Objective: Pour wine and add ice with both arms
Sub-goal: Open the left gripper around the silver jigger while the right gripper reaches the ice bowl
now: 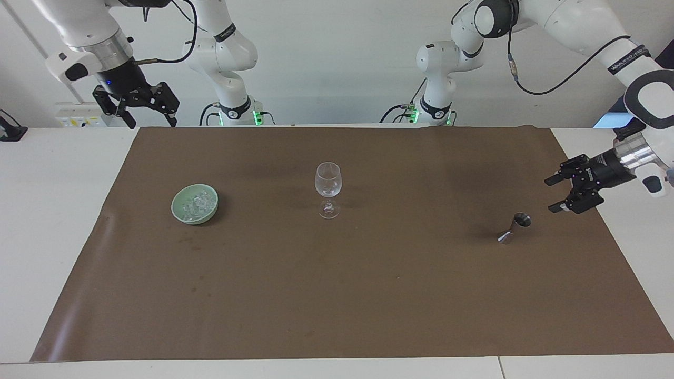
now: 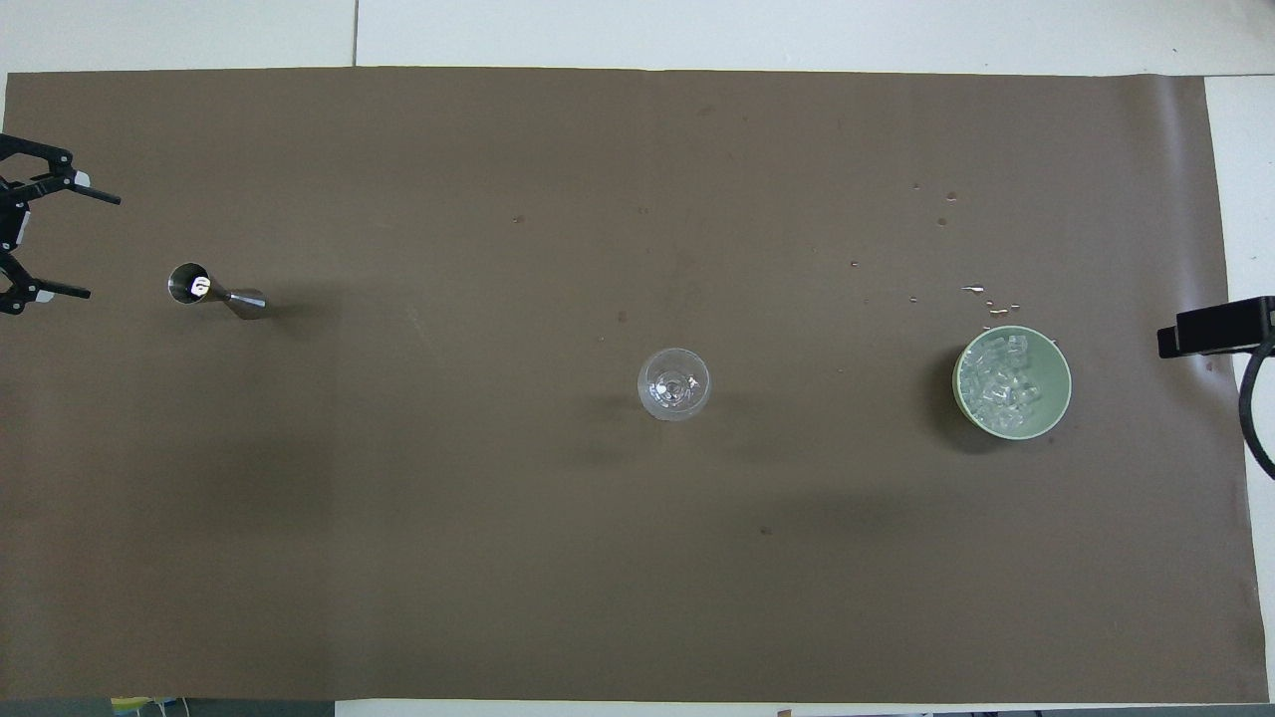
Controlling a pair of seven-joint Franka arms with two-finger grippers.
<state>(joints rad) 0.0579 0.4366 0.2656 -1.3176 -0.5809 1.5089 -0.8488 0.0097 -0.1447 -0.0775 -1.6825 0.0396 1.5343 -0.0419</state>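
My left gripper is going to close on the jigger's narrow middle (image 2: 223,294), below the jigger's top cup.
An empty wine glass (image 1: 328,189) (image 2: 674,383) stands upright mid-mat. A pale green bowl (image 1: 197,218) (image 2: 1061,398) holding several pieces of ice (image 1: 196,202) (image 2: 996,383) sits toward the right arm's end. A steel jigger (image 1: 515,227) (image 2: 214,291) stands toward the left arm's end. My left gripper (image 1: 551,196) (image 2: 103,247) hangs low and open over the mat's edge. It points sideways at the jigger's top cup, a short gap away. My right gripper (image 1: 151,124) waits open, high above the middle of the mat's end near the bowl. The wine is out of view.
A brown mat (image 1: 337,295) (image 2: 498,548) covers most of the white table. Small water drops (image 2: 981,294) lie on the mat just farther from the robots than the bowl. White table margins show at both ends.
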